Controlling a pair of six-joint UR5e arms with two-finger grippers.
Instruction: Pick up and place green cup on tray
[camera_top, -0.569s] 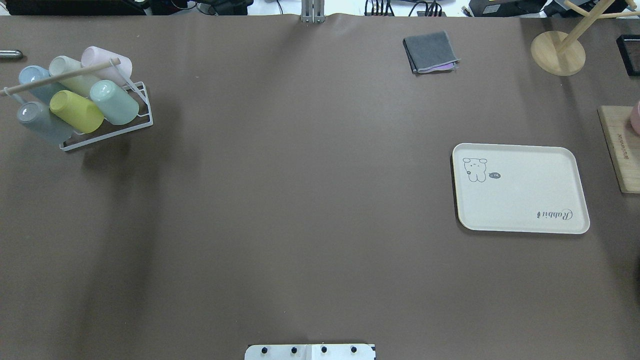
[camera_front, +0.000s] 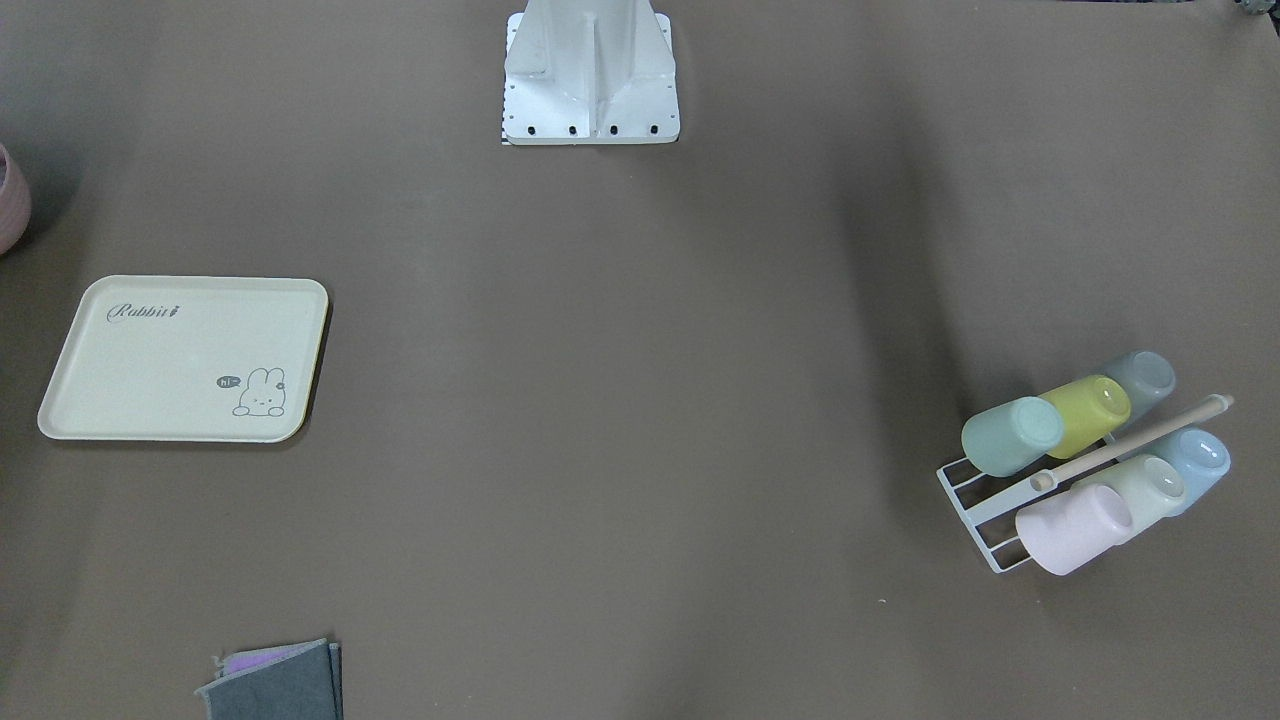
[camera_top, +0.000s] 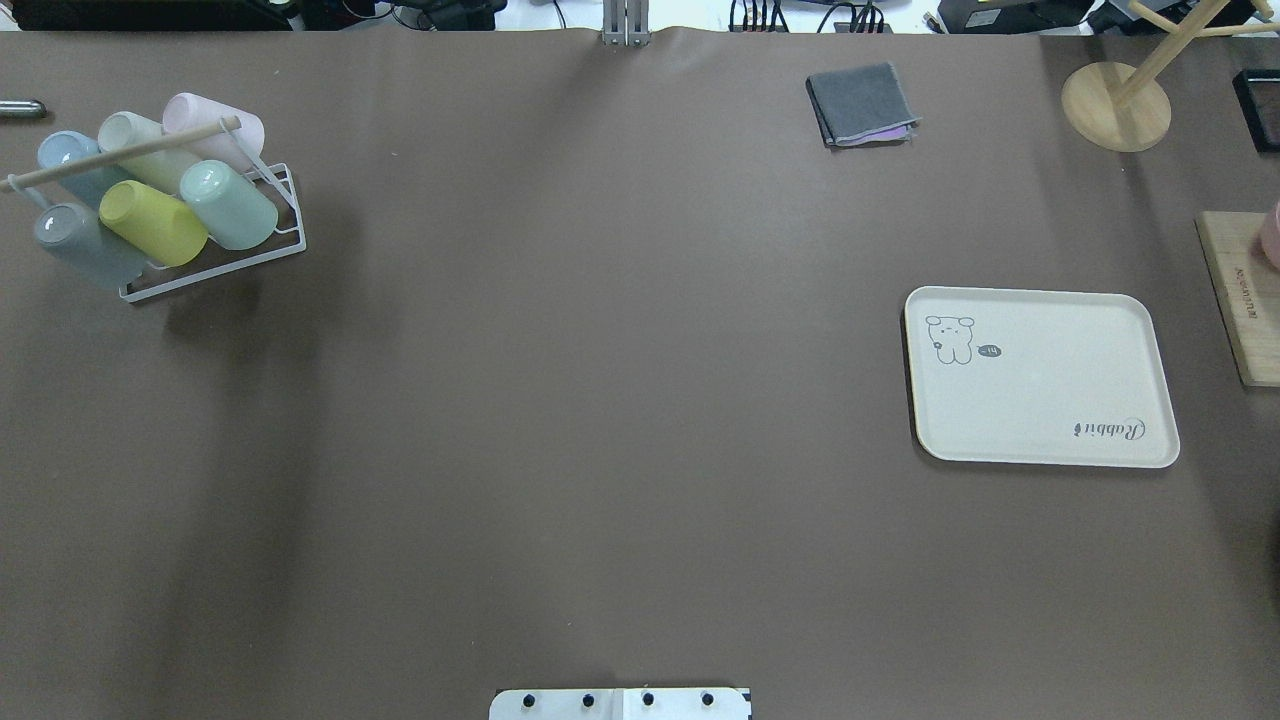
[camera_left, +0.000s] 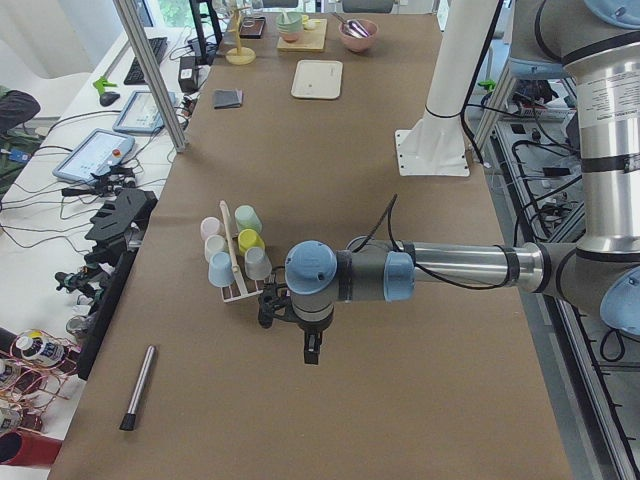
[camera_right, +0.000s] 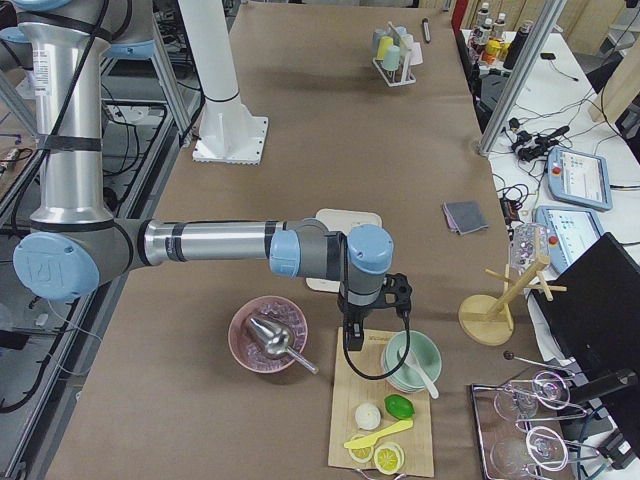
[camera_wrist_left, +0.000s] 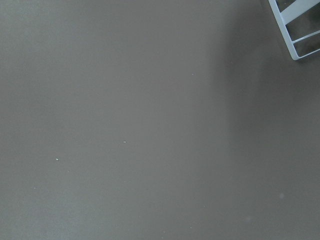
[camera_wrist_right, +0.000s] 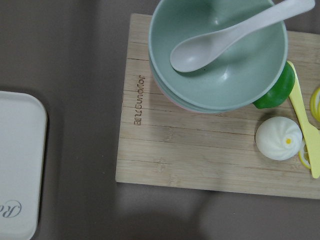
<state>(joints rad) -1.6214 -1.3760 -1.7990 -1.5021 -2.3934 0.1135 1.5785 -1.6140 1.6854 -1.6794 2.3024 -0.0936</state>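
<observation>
The cream tray is next for my right gripper, which should go to it and close on the tray's short edge (camera_front: 60, 366) (camera_wrist_right: 44, 155), the one facing the wooden board.
The green cup (camera_top: 230, 205) is a mint tumbler lying tilted in a white wire rack (camera_top: 275, 240) at the table's far left, beside a yellow-green cup (camera_top: 150, 222). It also shows in the front view (camera_front: 1010, 437) and the left side view (camera_left: 248, 218). The cream tray (camera_top: 1040, 378) with the "Rabbit" script lies flat at the right; it also shows in the front view (camera_front: 180, 360) and its corner in the right wrist view (camera_wrist_right: 17, 165). My left gripper (camera_left: 312, 352) hangs over the table near the rack. My right gripper (camera_right: 349, 338) hangs over a wooden board. I cannot tell whether either is open.
The rack holds several other cups under a wooden rod (camera_top: 120, 153). A wooden board (camera_wrist_right: 210, 150) beside the tray carries a green bowl (camera_wrist_right: 220, 50) with a spoon, and a bun. A folded grey cloth (camera_top: 862, 103), a wooden stand (camera_top: 1115, 105) and a pink bowl (camera_right: 268, 335) are nearby.
</observation>
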